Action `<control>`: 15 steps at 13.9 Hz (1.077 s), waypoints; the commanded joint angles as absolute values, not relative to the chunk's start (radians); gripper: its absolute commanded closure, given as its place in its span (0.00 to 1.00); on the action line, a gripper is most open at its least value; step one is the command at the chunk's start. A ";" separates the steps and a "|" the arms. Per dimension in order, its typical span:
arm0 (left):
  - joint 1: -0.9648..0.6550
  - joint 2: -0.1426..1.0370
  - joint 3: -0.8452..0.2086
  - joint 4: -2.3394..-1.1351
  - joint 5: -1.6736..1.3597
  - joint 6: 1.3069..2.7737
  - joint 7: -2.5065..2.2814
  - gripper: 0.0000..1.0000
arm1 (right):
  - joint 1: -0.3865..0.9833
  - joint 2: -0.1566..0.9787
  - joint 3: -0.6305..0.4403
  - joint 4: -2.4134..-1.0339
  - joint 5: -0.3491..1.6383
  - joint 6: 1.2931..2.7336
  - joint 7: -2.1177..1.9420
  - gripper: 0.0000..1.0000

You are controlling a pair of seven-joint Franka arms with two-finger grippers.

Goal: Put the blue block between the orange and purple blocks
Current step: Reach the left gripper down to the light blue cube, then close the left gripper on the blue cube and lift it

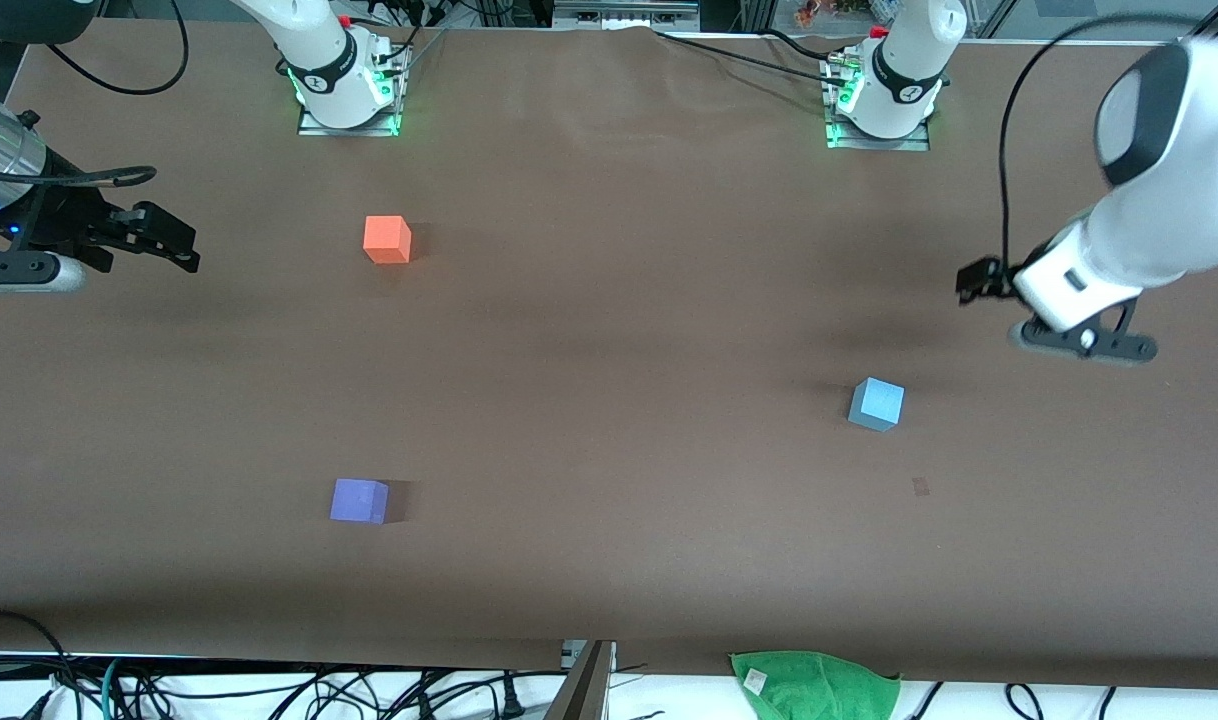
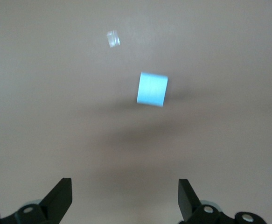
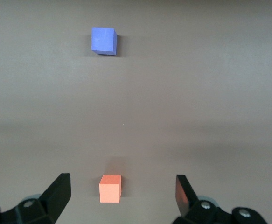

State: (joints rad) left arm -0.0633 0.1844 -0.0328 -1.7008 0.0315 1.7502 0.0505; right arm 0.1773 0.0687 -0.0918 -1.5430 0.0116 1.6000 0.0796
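The blue block is near the small pale mark. My left gripper goes to it next and closes on the block's opposite sides (image 1: 877, 404) (image 2: 152, 89).
The blue block (image 1: 876, 404) lies on the brown table toward the left arm's end and shows in the left wrist view (image 2: 152, 88). The orange block (image 1: 387, 240) lies toward the right arm's end. The purple block (image 1: 359, 501) lies nearer the front camera than the orange one. Both show in the right wrist view, orange (image 3: 110, 188) and purple (image 3: 103, 40). My left gripper (image 1: 975, 279) hangs open and empty above the table, apart from the blue block; its own view (image 2: 124, 198) shows the jaws wide apart. My right gripper (image 1: 174, 245) is open and empty beside the orange block (image 3: 126, 189).
A green cloth (image 1: 814, 685) hangs at the table's edge nearest the front camera. A small pale mark (image 1: 920, 486) is on the table near the blue block, also in the left wrist view (image 2: 113, 38). The arm bases (image 1: 349, 95) stand along the edge farthest from the front camera.
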 commanded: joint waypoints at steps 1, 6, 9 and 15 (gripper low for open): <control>-0.069 0.314 -0.034 -1.680 0.025 1.906 0.075 0.00 | 0.179 0.069 -0.091 -1.536 0.015 1.595 0.087 0.01; -0.084 0.498 -0.035 -1.694 0.023 2.120 0.075 0.00 | 0.179 0.069 -0.091 -1.536 0.017 1.594 0.087 0.01; -0.112 0.514 -0.041 -1.724 0.023 2.120 0.077 0.00 | 0.179 0.069 -0.091 -1.536 0.017 1.594 0.087 0.01; -0.117 0.522 -0.038 -1.891 0.029 2.322 0.078 0.00 | 0.178 0.069 -0.092 -1.536 0.017 1.594 0.086 0.01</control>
State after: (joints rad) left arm -0.1173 0.5450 -0.0441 -1.8321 0.0317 2.2649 0.0550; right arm 0.1774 0.0687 -0.0918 -1.5430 0.0116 1.6000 0.0796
